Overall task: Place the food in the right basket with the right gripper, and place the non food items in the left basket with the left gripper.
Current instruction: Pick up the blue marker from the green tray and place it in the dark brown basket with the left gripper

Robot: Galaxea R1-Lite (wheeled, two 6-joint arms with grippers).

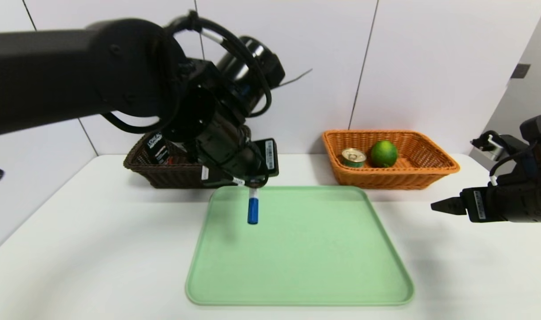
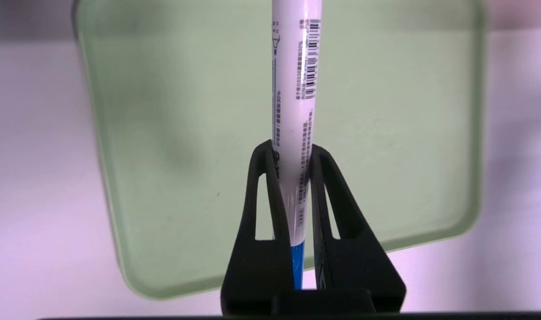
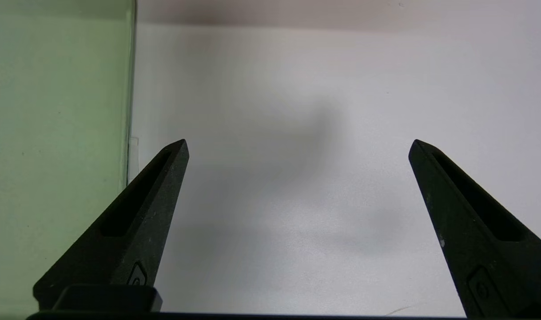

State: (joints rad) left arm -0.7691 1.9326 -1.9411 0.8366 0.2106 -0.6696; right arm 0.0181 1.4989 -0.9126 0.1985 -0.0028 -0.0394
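Next, I let go of the white marker with my left gripper in the dark brown basket [image 1: 191,153] beside the dark tube.
My left gripper [image 1: 252,183] is shut on the white marker [image 1: 252,205], which hangs blue cap down above the far edge of the green tray [image 1: 297,266]. In the left wrist view both fingers [image 2: 328,186] of the left gripper [image 2: 292,151] press the marker's white barrel [image 2: 295,89]. The dark tube [image 1: 157,149] stands in the dark brown left basket [image 1: 164,175], in plain sight to the left of my left gripper. The lime [image 1: 383,153] and the tin can [image 1: 353,157] lie in the orange right basket [image 1: 423,171]. My right gripper [image 1: 441,206] hovers open and holds nothing over the table to the right of the tray, its fingers [image 3: 164,186] spread wide either side of the right gripper's gap [image 3: 298,144].
The white table [image 1: 97,249] runs to a white panelled wall [image 1: 430,66] behind both baskets. The tray's edge [image 3: 130,89] shows beside my right gripper.
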